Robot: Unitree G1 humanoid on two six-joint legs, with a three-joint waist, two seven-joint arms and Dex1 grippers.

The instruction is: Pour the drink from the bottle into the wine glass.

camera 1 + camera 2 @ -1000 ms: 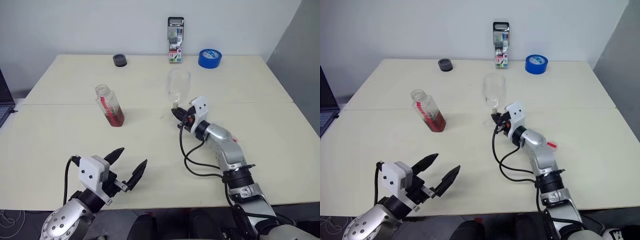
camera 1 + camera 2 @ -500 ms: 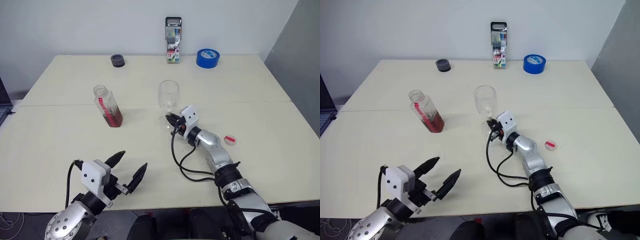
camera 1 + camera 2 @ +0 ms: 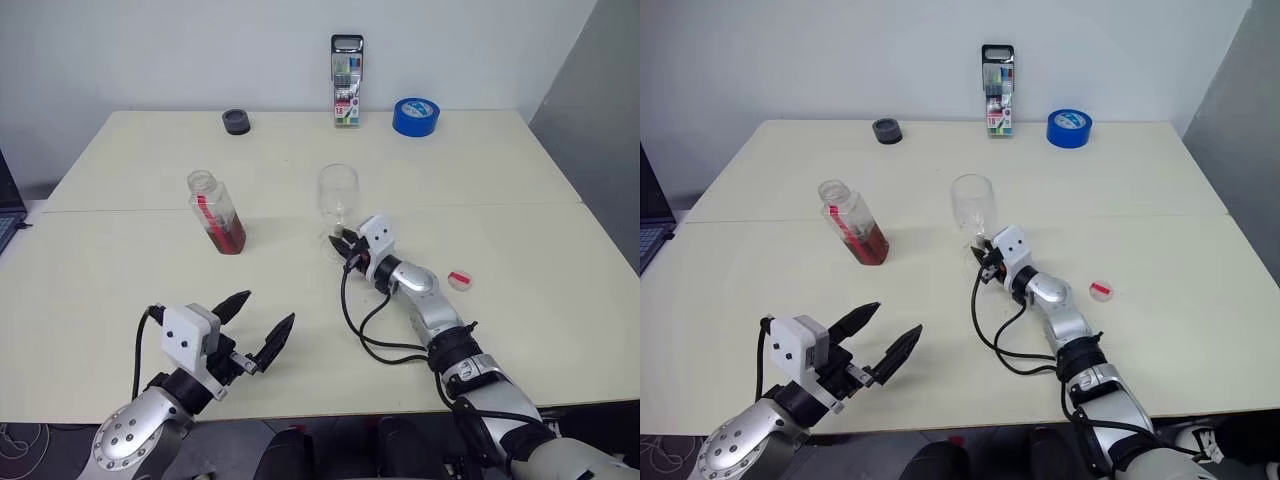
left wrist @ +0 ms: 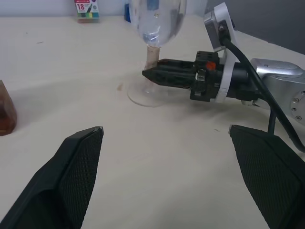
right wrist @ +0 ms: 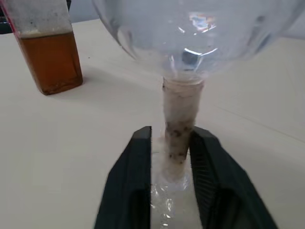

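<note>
The reddish-brown drink sits in the lower part of the bottle [image 3: 227,234] [image 4: 5,114]. Next, I close my left gripper there, so the bottle's open top stays free for pouring.
The wine glass [image 3: 338,193] stands upright and empty near the table's middle. My right gripper [image 5: 170,134] lies low and level at its stem, one black finger [image 5: 138,157] on each side, with a small gap showing beside the stem; it is only just starting to open. To the left of the glass stands the bottle [image 3: 216,212], uncapped, with the reddish-brown drink [image 5: 51,61] filling its lower part. My left gripper [image 3: 267,310] hovers open over the table's near edge, well short of the bottle, with nothing between its fingers.
A pink-red cap [image 3: 459,279] lies on the table right of my right arm. At the far edge stand a marker pack [image 3: 347,82], a blue tape roll [image 3: 415,116] and a small black round object [image 3: 237,121]. A laptop's corner [image 3: 5,205] shows far left.
The wine glass, lifted and tilted a second ago, has come down with my right hand and now stands on the table. The right fingers have loosened at the stem. The left gripper kept still.
</note>
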